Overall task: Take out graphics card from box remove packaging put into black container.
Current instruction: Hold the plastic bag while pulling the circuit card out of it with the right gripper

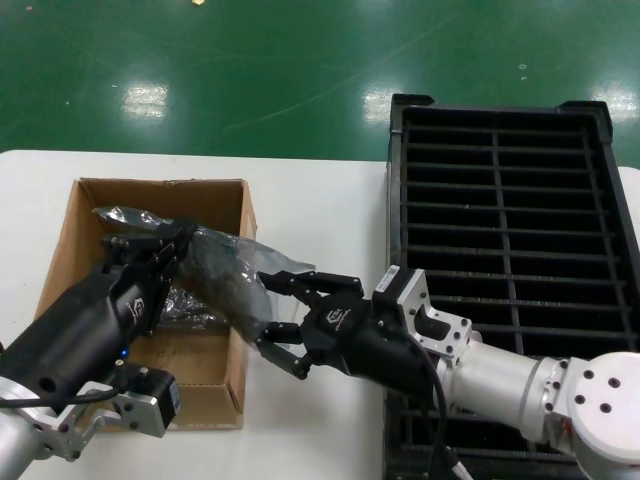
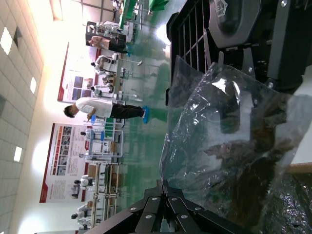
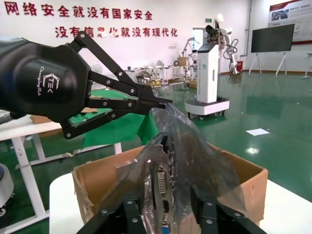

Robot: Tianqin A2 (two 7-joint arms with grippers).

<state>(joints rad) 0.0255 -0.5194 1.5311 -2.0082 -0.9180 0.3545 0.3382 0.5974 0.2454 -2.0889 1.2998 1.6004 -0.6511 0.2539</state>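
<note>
The bag's plastic flares wide around the card's silver bracket, so I will grip the bracket itself [image 3: 162, 187] with my right gripper before pulling the card toward the container.
The graphics card [image 1: 218, 278], still inside the crinkled grey packaging [image 1: 235, 262], hangs tilted over the brown box [image 1: 68, 240]. My left gripper [image 1: 178, 238] is shut on the bag's far end above the box, pinching its edge [image 2: 166, 184]. My right gripper [image 1: 275, 320] is open at the bag's near end, one finger on each side. In the right wrist view its fingers [image 3: 130, 207] straddle the bag, and the card's silver bracket [image 3: 161, 181] shows through the plastic. The black container [image 1: 497, 220] stands at the right with bare slots.
The box [image 3: 97, 180] sits at the left on a white table [image 1: 320, 200], with more crinkled plastic [image 1: 185, 305] lying inside it. The container's left wall passes beneath my right arm. Green floor lies beyond the table's far edge.
</note>
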